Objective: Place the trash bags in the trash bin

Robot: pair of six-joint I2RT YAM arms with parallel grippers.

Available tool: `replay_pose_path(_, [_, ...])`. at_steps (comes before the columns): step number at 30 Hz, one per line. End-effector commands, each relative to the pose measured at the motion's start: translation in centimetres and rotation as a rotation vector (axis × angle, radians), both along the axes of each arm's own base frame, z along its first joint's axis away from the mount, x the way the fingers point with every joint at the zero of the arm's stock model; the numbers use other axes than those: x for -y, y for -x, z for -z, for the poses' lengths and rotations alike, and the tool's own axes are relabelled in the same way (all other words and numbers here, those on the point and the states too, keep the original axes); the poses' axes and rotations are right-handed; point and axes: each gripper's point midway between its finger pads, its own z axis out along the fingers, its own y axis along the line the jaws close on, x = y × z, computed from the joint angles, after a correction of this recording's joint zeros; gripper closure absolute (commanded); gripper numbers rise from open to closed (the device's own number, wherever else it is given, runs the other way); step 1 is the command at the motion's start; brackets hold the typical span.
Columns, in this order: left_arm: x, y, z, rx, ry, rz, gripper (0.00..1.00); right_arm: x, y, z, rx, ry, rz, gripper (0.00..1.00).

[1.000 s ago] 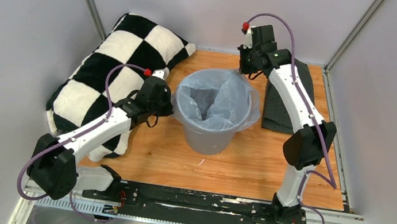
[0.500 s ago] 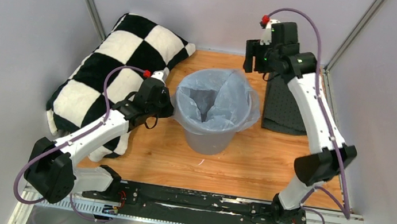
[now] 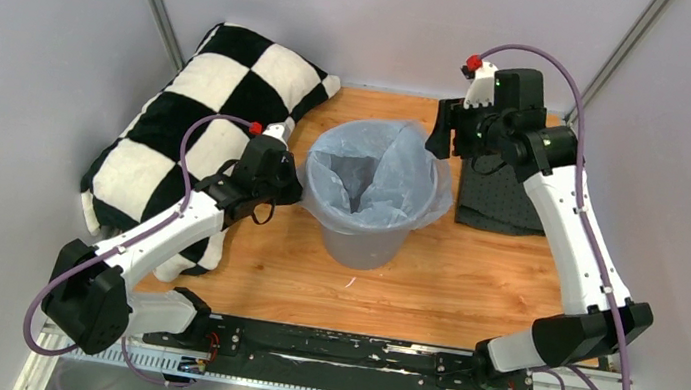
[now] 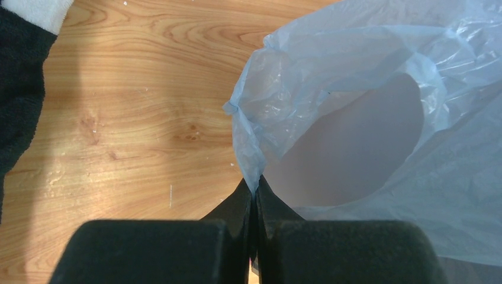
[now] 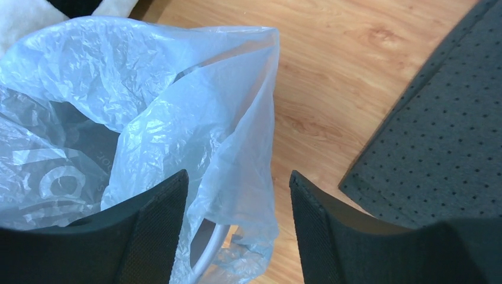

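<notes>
Next, I pinch the trash bag's loose edge with my right gripper and pull it down outside the trash bin [image 3: 443, 198], because that edge stands slack above the rim of the trash bin.
The light grey trash bin [image 3: 362, 241] stands mid-table with the pale blue trash bag [image 3: 379, 181] lining it and spilling over the rim. My left gripper [image 3: 299, 190] sits at the bin's left rim, shut on a pinched fold of the trash bag [image 4: 349, 89]; its fingertips [image 4: 256, 188] meet on the plastic. My right gripper [image 3: 437, 138] hovers over the bin's far right rim, open. Between its fingers [image 5: 237, 175] the bag's loose right edge [image 5: 195, 124] stands up, untouched, and a bit of bin rim [image 5: 204, 247] shows below.
A black-and-white checkered pillow [image 3: 197, 125] lies along the left wall, close behind my left arm. A dark grey dotted cloth [image 3: 501, 193] [image 5: 441, 136] lies right of the bin, under my right arm. Grey walls close in on three sides.
My right gripper has opened, letting go of the bag's right edge, and drawn back to the right as its elbow swung outward. The left gripper has kept its grip and place.
</notes>
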Motion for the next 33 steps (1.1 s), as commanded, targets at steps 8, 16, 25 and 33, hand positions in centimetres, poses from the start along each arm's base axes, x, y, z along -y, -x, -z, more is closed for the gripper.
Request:
replay_pose_path(8, [-0.1, -0.2, -0.9, 0.015, -0.003, 0.007, 1.00, -1.1, 0.3, 2.1, -0.077, -0.014, -0.046, 0.60])
replay_pose_path(16, [-0.1, -0.3, -1.1, 0.017, -0.006, 0.009, 1.00, -0.7, -0.6, 2.4, -0.087, 0.008, -0.003, 1.00])
replay_pose_path(25, [-0.1, -0.4, -1.0, 0.015, -0.016, 0.012, 1.00, 0.0, -0.1, 1.2, -0.065, 0.006, 0.031, 0.55])
replay_pose_path(33, [0.0, -0.4, -1.0, 0.014, -0.014, 0.014, 1.00, -0.8, 1.0, 0.9, -0.058, -0.019, -0.024, 0.40])
